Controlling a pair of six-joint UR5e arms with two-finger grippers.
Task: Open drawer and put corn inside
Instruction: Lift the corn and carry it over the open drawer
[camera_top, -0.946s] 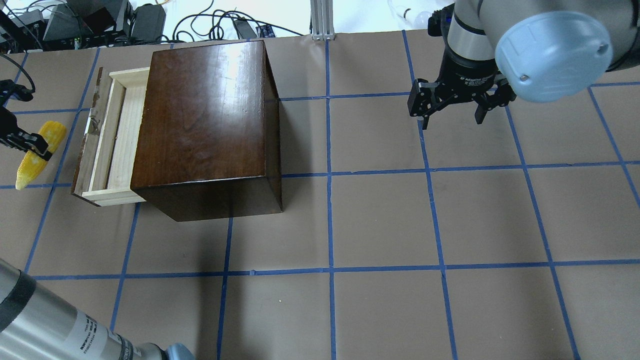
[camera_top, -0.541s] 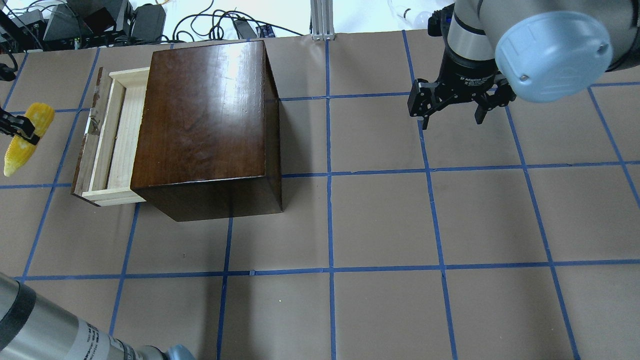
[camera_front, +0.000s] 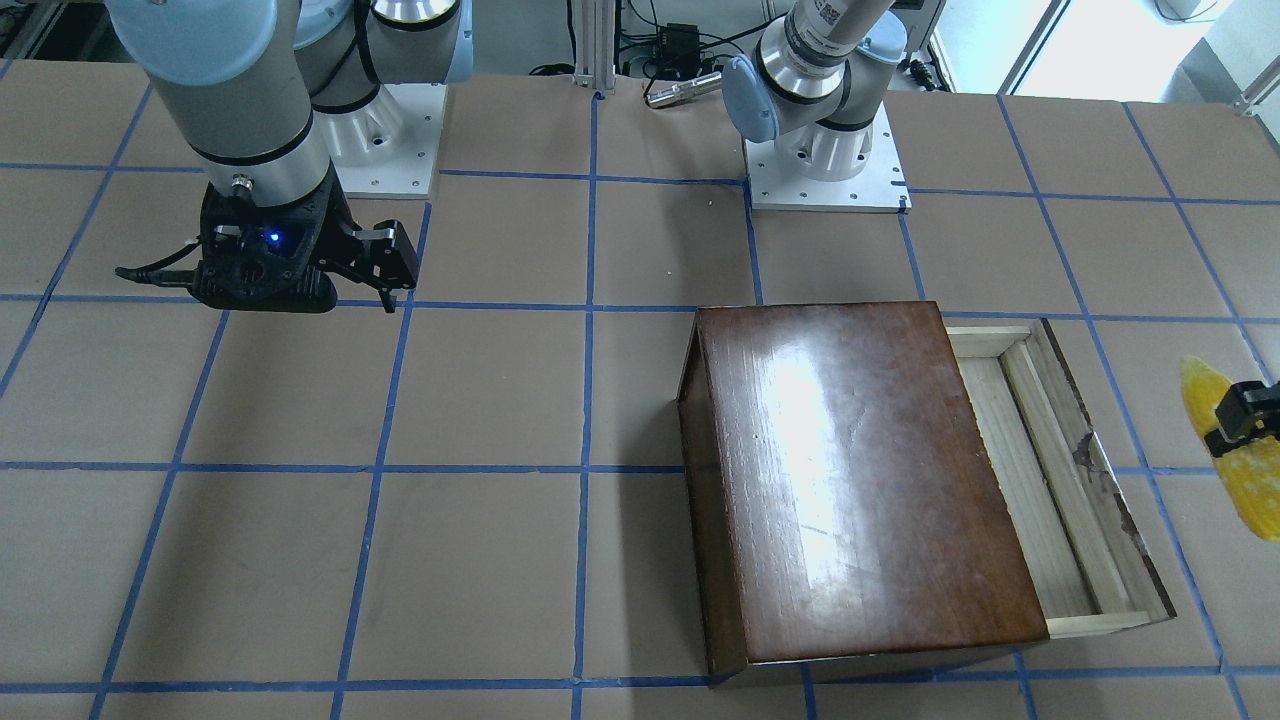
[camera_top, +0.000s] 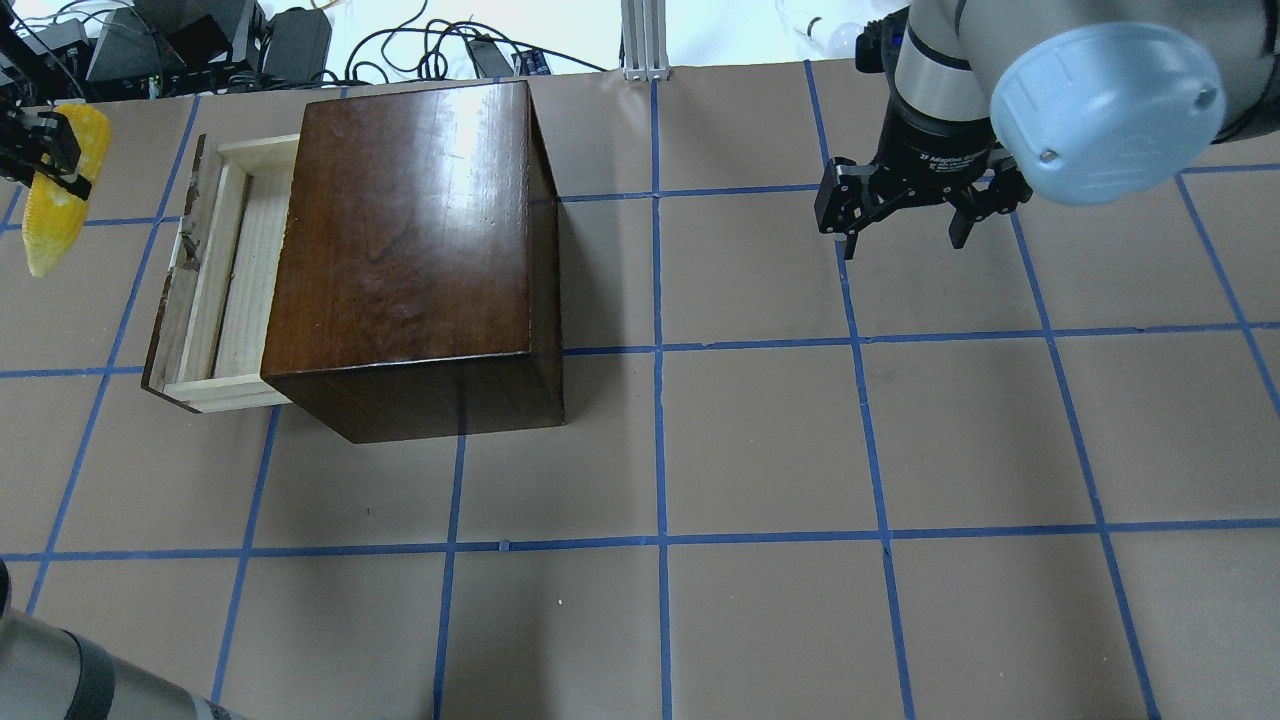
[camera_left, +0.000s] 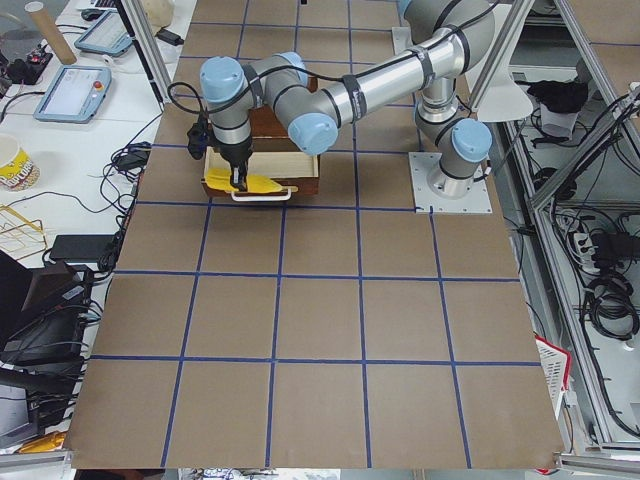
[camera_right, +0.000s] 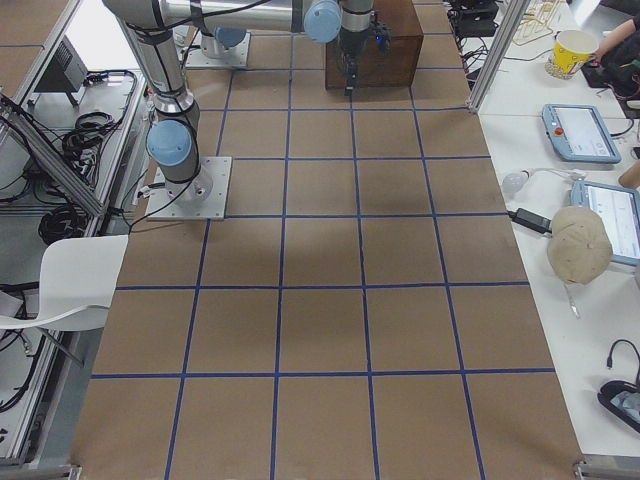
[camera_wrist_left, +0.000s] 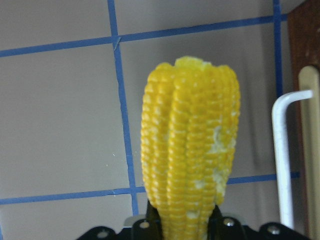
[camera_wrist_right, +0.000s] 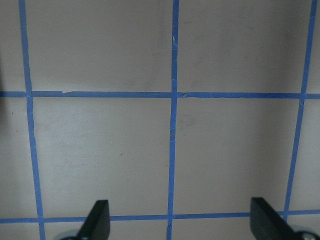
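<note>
The robot's left gripper will release the yellow corn on the drawer's pale bottom (camera_front: 1026, 457), between the drawer's front panel and the dark-brown box.
The drawer (camera_top: 235, 270) of pale wood is pulled partway out of the glossy dark-brown box (camera_top: 410, 240), on the box's left side. The part of the tray that shows holds nothing. It also shows in the front-facing view (camera_front: 1040, 480). My left gripper (camera_top: 42, 150) is shut on the yellow corn (camera_top: 50, 215) and holds it in the air, left of the drawer's scuffed front panel (camera_top: 172, 300) and apart from it. The corn fills the left wrist view (camera_wrist_left: 190, 150), next to the white drawer handle (camera_wrist_left: 282, 160). My right gripper (camera_top: 905, 235) is open and empty, far right of the box.
The table is brown paper with a blue tape grid (camera_top: 660, 350). Cables and electronics (camera_top: 200, 40) lie beyond its far edge. The right wrist view shows only bare table between the open fingers (camera_wrist_right: 97, 220).
My left gripper has carried the corn away from me, up the overhead view, along the drawer's front. The right arm, box and drawer have not moved.
</note>
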